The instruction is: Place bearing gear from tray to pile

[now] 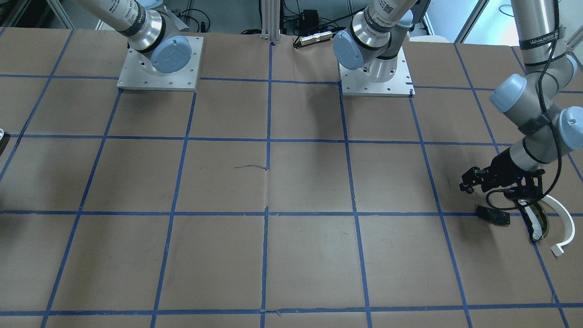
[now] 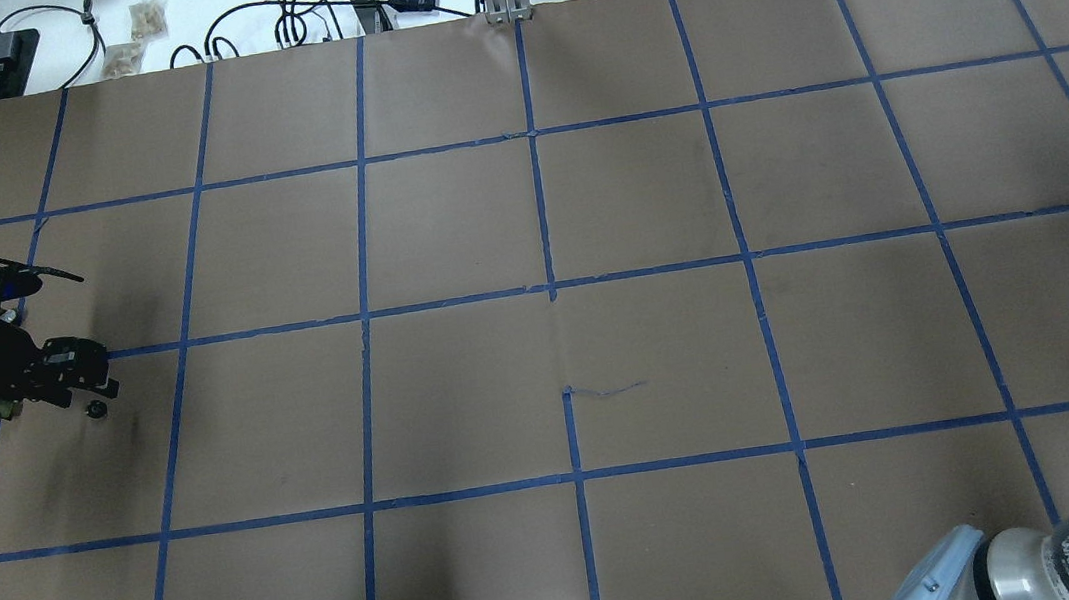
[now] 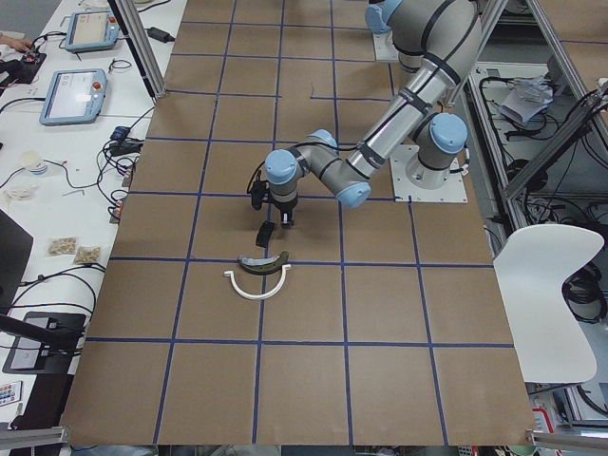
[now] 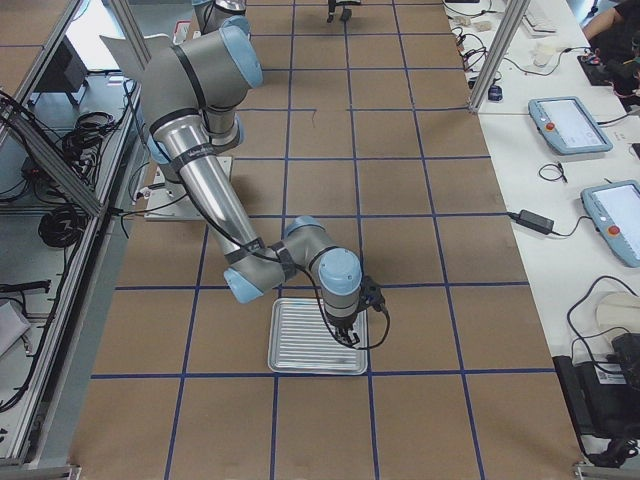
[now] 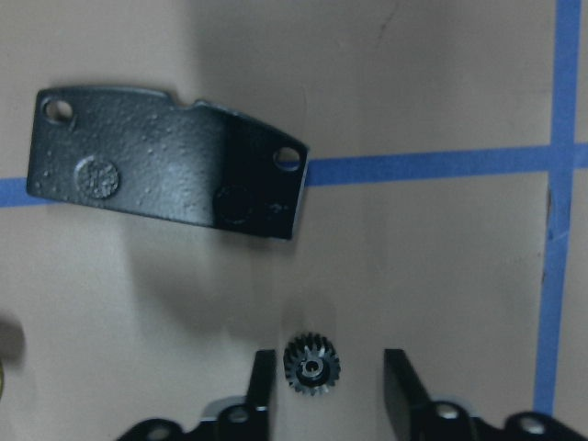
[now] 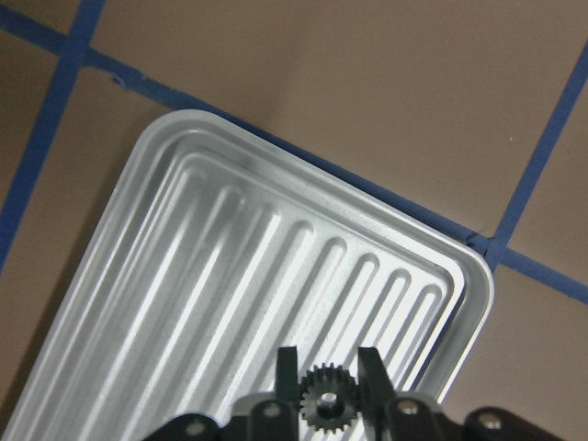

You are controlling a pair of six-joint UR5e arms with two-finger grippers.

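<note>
My right gripper should release the small black bearing gear at the blue tape junction in the table's middle (image 1: 268,208).
My right gripper (image 6: 326,372) is shut on a small black bearing gear (image 6: 324,401) and holds it over the near right corner of the silver ribbed tray (image 6: 230,276); the tray also shows in the exterior right view (image 4: 300,350). My left gripper (image 5: 331,386) is open over the pile. A second small black gear (image 5: 310,365) lies on the paper between its fingers, just below the flat black plate (image 5: 165,165). The front view shows the plate (image 1: 493,215), the olive curved piece (image 1: 541,224) and the white arc (image 1: 564,221) beside the left gripper (image 1: 467,184).
The table is brown paper with a blue tape grid (image 2: 550,283). The two arm bases (image 1: 159,68) (image 1: 375,73) stand at the robot's edge. Cables and small boxes (image 2: 310,8) lie beyond the far edge.
</note>
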